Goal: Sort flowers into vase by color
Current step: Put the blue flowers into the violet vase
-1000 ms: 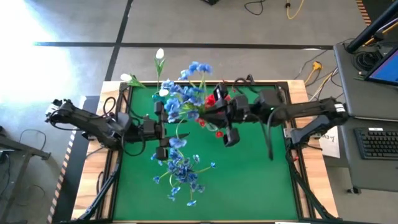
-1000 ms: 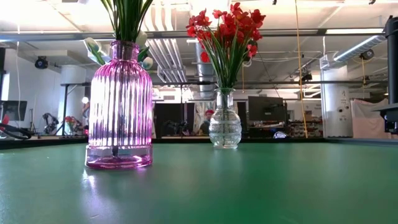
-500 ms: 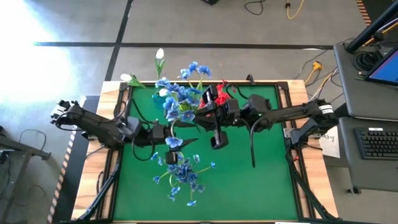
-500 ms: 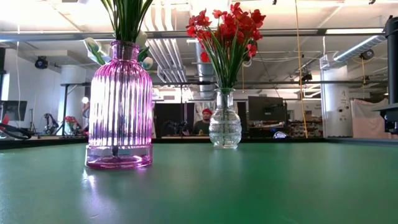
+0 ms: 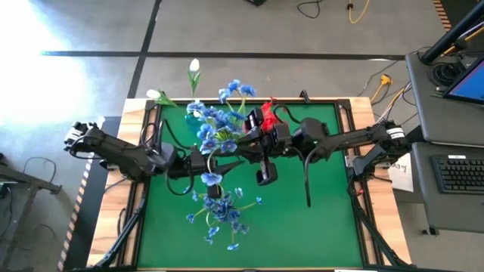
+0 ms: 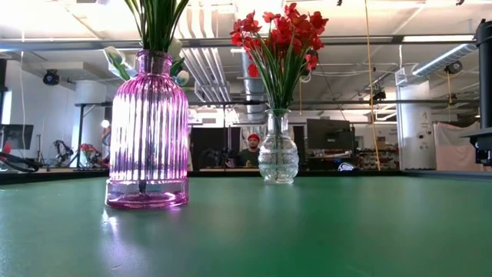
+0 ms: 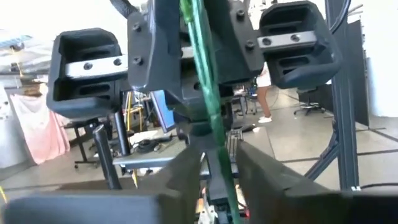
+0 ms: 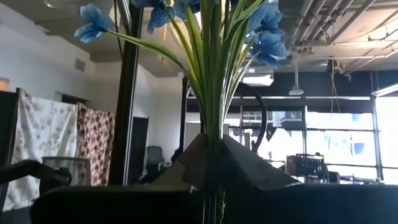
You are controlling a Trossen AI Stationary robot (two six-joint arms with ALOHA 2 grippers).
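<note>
My right gripper is tilted upward on the blue flowers' stems. It should open, level out and take the stems squarely [image 8: 214, 129] while my left gripper steadies them.
Blue flowers [image 5: 215, 121] stand upright between the two grippers above the table's middle; their blooms [image 8: 267, 34] fan out over my right gripper [image 8: 211, 146], [image 5: 240, 143]. My left gripper [image 7: 217, 162], [image 5: 212, 157] faces it at close range. The right one is shut on the green stems. More blue flowers [image 5: 221, 211] show toward the near edge. Red flowers [image 6: 280, 38] stand in a clear vase [image 6: 277, 150]. A pink vase [image 6: 147, 131] holds the green stems of blue flowers, with white buds [image 6: 115, 58] behind it. My left gripper is closing its two fingers around a green stem [image 7: 214, 134], coming level from the table's left. The stem rises steeply past the fingers and runs in front of the other gripper. My right gripper pinches the bundled blue-flower stems [image 8: 211, 121] between its fingers, level from the table's right and across them. The bunch stands upright, blooms above the fingers and lifted clear.
The pink vase stands on the green mat [image 6: 323, 231] in the near half, left, the clear one in the far half, right. White buds [image 5: 194, 66] reach beyond the far edge. A person [image 6: 247, 150] shows in the room behind. Open mat lies on the right and near sides.
My right gripper has moved toward the table's left, carrying the upright blue bunch with it. My left gripper has moved toward the table's right, and the two now meet at the stems. The blue flowers toward the near edge have kept their place.
</note>
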